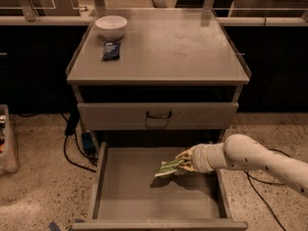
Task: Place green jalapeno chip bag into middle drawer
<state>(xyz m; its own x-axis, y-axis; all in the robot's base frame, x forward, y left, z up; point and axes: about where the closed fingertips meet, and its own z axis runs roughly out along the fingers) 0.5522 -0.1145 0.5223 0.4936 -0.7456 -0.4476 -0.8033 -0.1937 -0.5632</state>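
Observation:
My gripper is going to let go of the green jalapeno chip bag near the centre of the middle drawer's grey bottom [168, 180].
The green jalapeno chip bag [167, 168] hangs over the open middle drawer [120, 196], near its right half, with its shadow on the drawer floor below. My gripper [184, 160] reaches in from the right on a white arm and is shut on the bag's right end. The bag is tilted, its left end lower, and is held slightly above the bare grey floor. The drawer is pulled out fully toward the camera.
The grey cabinet top [168, 47] holds a white bowl [111, 26] and a small dark-blue packet [111, 50] at back left. The shut drawer front with a dark bow handle [159, 115] is above. Cables [72, 143] lie on the speckled floor left; a bin [6, 138] is far left.

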